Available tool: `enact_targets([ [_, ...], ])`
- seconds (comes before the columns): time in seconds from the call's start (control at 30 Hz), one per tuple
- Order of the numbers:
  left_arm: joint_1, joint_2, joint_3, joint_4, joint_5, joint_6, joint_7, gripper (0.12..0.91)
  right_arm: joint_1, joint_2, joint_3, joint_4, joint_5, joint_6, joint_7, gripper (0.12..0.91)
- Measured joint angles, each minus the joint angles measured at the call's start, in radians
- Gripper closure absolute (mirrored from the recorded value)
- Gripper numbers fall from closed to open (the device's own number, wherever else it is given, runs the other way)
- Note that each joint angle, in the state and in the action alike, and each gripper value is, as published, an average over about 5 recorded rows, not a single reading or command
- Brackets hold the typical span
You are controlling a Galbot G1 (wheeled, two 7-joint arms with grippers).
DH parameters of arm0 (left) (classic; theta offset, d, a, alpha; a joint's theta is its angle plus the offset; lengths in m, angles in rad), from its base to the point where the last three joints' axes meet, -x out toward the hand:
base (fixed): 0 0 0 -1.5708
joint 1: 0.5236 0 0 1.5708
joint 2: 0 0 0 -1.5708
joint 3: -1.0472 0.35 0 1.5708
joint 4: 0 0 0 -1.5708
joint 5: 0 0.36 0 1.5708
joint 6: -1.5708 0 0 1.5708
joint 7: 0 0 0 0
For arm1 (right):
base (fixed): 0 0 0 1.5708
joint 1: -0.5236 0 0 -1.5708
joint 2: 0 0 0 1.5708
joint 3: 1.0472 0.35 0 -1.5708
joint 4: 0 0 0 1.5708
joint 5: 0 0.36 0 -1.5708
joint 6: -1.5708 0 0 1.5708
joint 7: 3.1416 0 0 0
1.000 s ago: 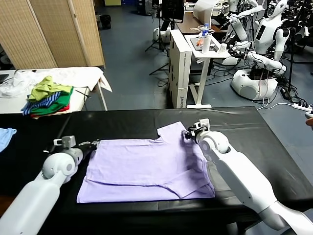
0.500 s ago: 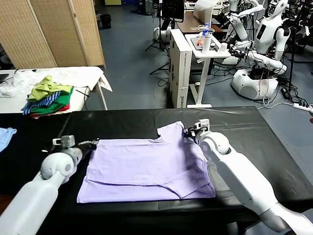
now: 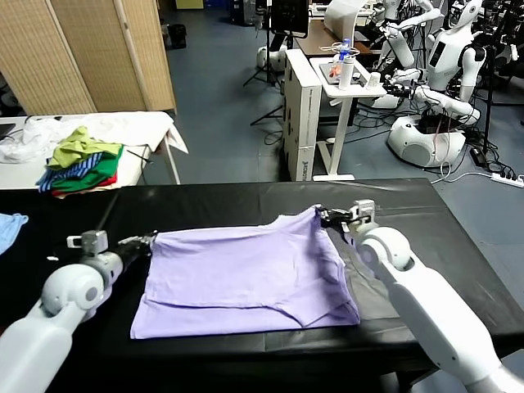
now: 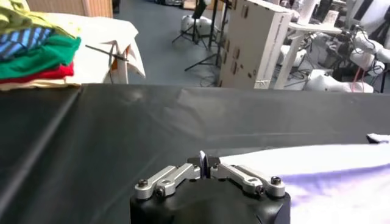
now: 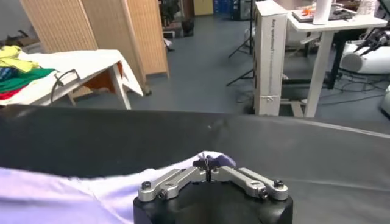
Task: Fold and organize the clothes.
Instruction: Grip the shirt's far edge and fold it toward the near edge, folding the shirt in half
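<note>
Next, I release the left gripper's T-shirt corner on the same side edge of the T-shirt (image 3: 151,300), just behind its near corner.
The clothes, a pale lavender T-shirt (image 3: 246,274), lie spread on the black table (image 3: 205,205) in the head view. My left gripper (image 3: 151,239) is shut on the shirt's far left corner, and a thin edge of lavender fabric (image 4: 203,164) stands pinched between its jaws (image 4: 205,171). My right gripper (image 3: 323,216) is shut on the shirt's far right corner, where a small fold of fabric (image 5: 214,159) shows just beyond the jaws (image 5: 207,172). The far edge of the shirt runs stretched between the two grippers. A sleeve lies folded in near the front right.
A pile of green, yellow and striped clothes (image 3: 80,164) sits on a white table at the back left. A light blue cloth (image 3: 8,225) lies at the black table's left edge. White desks and other robots (image 3: 442,74) stand behind.
My right gripper has pulled the shirt's far right corner outward to the right, and the left gripper has drawn its corner to the left. The far edge now lies straighter.
</note>
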State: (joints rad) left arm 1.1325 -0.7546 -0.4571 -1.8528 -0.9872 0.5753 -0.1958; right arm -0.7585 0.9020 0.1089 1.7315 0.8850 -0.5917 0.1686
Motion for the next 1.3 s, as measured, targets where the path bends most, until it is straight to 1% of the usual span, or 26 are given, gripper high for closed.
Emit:
enact_targets([
  [0.3, 0.1, 0.026, -0.052, -0.099, 0.023, 0.003, -0.006, 0.832, -0.12, -0.08, 0.067, 0.141, 0.019, -0.048, 0.002, 0.886],
  [0.53, 0.17, 0.026, -0.059, -0.173, 0.04, 0.015, -0.016, 0.833, -0.256, -0.158, 0.111, 0.269, 0.02, -0.106, 0.032, 0.886],
  [0.67, 0.204, 0.026, -0.073, -0.209, 0.051, 0.017, -0.019, 0.834, -0.314, -0.189, 0.116, 0.314, 0.02, -0.13, 0.038, 0.886],
  [1.0, 0.3, 0.018, -0.139, -0.249, 0.101, 0.018, -0.005, 0.831, -0.386, -0.226, 0.11, 0.369, 0.021, -0.145, 0.039, 0.886],
  [1.3, 0.382, -0.002, -0.199, -0.273, 0.114, 0.019, 0.002, 0.832, -0.405, -0.233, 0.112, 0.391, 0.021, -0.145, 0.038, 0.886],
])
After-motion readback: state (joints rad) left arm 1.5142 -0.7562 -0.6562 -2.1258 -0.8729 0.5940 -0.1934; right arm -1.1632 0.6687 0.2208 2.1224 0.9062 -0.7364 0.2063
